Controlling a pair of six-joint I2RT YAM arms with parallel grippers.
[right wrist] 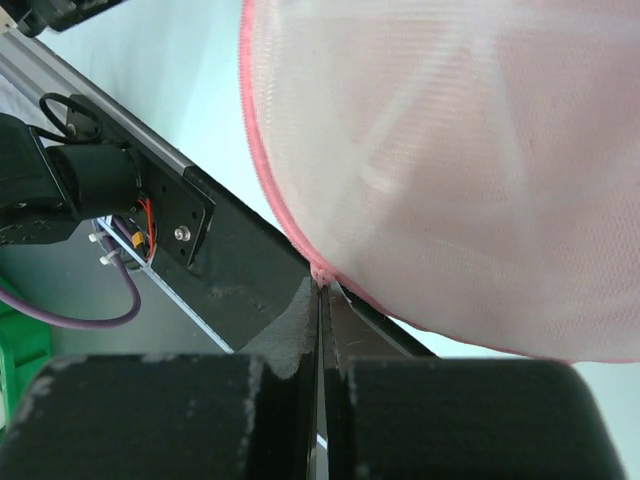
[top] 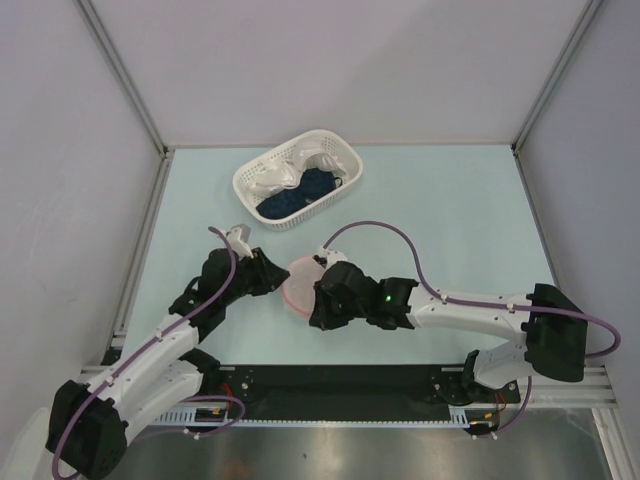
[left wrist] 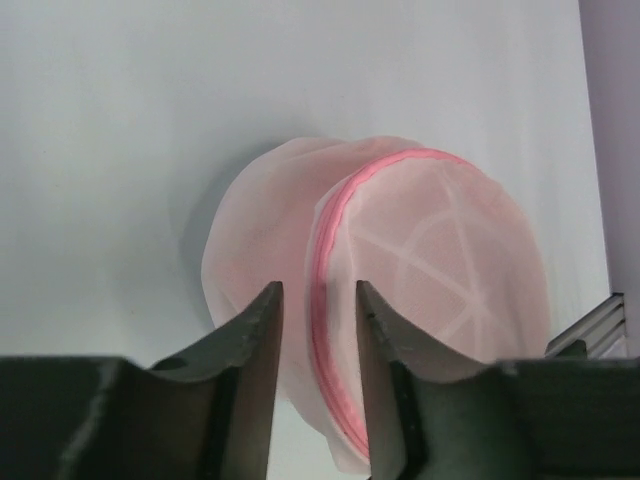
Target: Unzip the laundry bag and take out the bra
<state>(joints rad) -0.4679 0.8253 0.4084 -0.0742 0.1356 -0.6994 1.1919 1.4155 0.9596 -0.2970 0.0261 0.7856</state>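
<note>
The laundry bag can swing along with only my right gripper on its pink edging, so I need to have my left gripper pinch the pink zip seam (left wrist: 319,290) before unzipping.
The laundry bag (top: 299,285), a round white mesh pouch with pink zip edging, sits mid-table between my two grippers. In the left wrist view the laundry bag (left wrist: 430,250) stands on edge. My left gripper (left wrist: 318,305) is open, its fingers on either side of the pink zip seam (left wrist: 325,260). My right gripper (right wrist: 322,285) is shut on the bag's pink edging (right wrist: 262,170) at the rim, with the mesh dome (right wrist: 470,170) just beyond the fingertips. The bra does not show on its own; only a salmon tint comes through the mesh.
A white lattice basket (top: 342,152) stands at the back centre, holding a white cloth (top: 283,177) and a dark blue cloth (top: 300,195). Walls close in the table on the left, right and back. The black base rail (top: 330,380) runs along the near edge.
</note>
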